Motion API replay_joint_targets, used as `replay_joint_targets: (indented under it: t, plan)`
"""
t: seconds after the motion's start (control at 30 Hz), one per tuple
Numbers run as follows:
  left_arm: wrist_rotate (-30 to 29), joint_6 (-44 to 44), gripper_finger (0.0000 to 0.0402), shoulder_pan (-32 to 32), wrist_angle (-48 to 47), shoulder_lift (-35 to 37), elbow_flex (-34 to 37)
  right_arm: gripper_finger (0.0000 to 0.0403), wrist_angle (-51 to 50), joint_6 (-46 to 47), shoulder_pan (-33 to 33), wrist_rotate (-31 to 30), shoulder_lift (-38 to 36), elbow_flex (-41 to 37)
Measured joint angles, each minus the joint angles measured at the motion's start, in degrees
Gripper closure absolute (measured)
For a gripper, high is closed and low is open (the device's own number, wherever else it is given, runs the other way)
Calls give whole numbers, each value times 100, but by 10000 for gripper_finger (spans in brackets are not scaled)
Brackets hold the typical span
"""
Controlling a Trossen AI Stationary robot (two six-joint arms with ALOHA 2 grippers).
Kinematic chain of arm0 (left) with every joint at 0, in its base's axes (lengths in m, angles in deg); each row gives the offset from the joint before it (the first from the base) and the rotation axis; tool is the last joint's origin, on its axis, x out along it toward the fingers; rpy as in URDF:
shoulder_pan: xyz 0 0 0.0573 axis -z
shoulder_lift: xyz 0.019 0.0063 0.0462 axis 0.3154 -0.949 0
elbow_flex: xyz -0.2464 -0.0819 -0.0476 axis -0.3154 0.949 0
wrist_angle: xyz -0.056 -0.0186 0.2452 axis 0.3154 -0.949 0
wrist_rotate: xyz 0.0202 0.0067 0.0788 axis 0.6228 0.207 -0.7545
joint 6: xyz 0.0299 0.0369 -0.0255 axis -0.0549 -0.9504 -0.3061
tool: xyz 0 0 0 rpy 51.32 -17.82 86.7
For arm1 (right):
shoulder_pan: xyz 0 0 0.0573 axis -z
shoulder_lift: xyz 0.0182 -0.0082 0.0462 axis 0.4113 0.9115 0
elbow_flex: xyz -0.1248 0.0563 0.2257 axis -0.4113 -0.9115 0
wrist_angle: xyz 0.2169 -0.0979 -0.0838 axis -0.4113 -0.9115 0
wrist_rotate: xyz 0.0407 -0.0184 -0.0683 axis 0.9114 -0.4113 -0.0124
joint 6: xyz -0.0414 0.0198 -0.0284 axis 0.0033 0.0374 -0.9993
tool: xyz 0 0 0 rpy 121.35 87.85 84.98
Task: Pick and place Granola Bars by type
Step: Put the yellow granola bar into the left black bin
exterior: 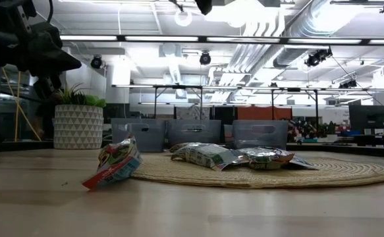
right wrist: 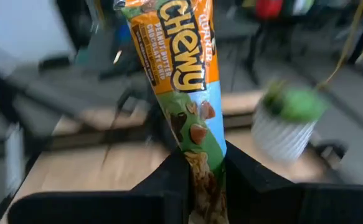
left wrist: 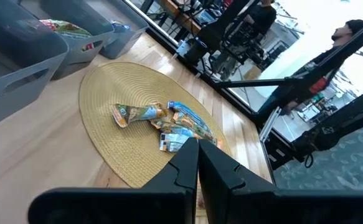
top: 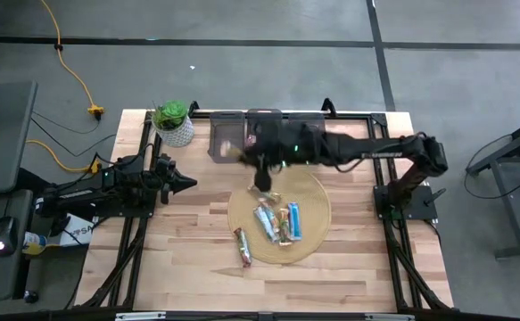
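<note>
The orange, blue and green bar will be let go by my right gripper in the grey bin (top: 225,150) nearest the white pot. The bar is now above the mat's far edge.
Several Granola Bars (top: 277,221) in blue and multicoloured wrappers lie flat on a round woven mat (top: 317,201), and they also show in the low view (exterior: 211,155) and the left wrist view (left wrist: 169,121). One red-ended bar (top: 243,247) lies off the mat on the wood, tipped up on an edge (exterior: 112,164). My right gripper (right wrist: 200,177) hangs above the mat's far edge (top: 258,165), shut on an orange, blue and green bar (right wrist: 184,74). My left gripper (left wrist: 198,171) waits shut at the table's left (top: 186,185). My right gripper pinches the orange, blue and green bar by its green end (right wrist: 201,163) between the two fingers. The bar runs on past the fingertips along the fingers' line, toward the table's left. It is lifted clear of the table, and its orange end (right wrist: 162,25) is free.
Three grey bins (top: 264,127) stand in a row at the table's far edge (exterior: 195,133); two hold bars (left wrist: 63,28). A white pot with a green plant (top: 173,123) stands left of them. Bare wood (top: 349,267) lies near the front edge.
</note>
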Motion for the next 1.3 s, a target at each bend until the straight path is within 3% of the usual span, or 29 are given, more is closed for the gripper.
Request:
replay_joint_targets:
  t: [0.33, 0.47, 0.6, 0.93, 1.3]
  plan:
    - [-25, 0, 392, 0, 2, 1, 0, 350, 1431, 99, 848, 407, 732, -2]
    - [-25, 0, 392, 0, 2, 1, 0, 350, 1372, 106, 1105, 494, 1221, 465]
    - [-27, 0, 392, 0, 1, 1, 0, 350, 825, -12, 1334, 776, 1975, 1545]
    - [-29, 2, 392, 0, 2, 1, 0, 350, -1806, -430, 1786, 1299, 4180, 4707]
    - [104, 11, 392, 0, -2, -1, 0, 350, -2057, -328, 1922, 1668, 4261, 3491]
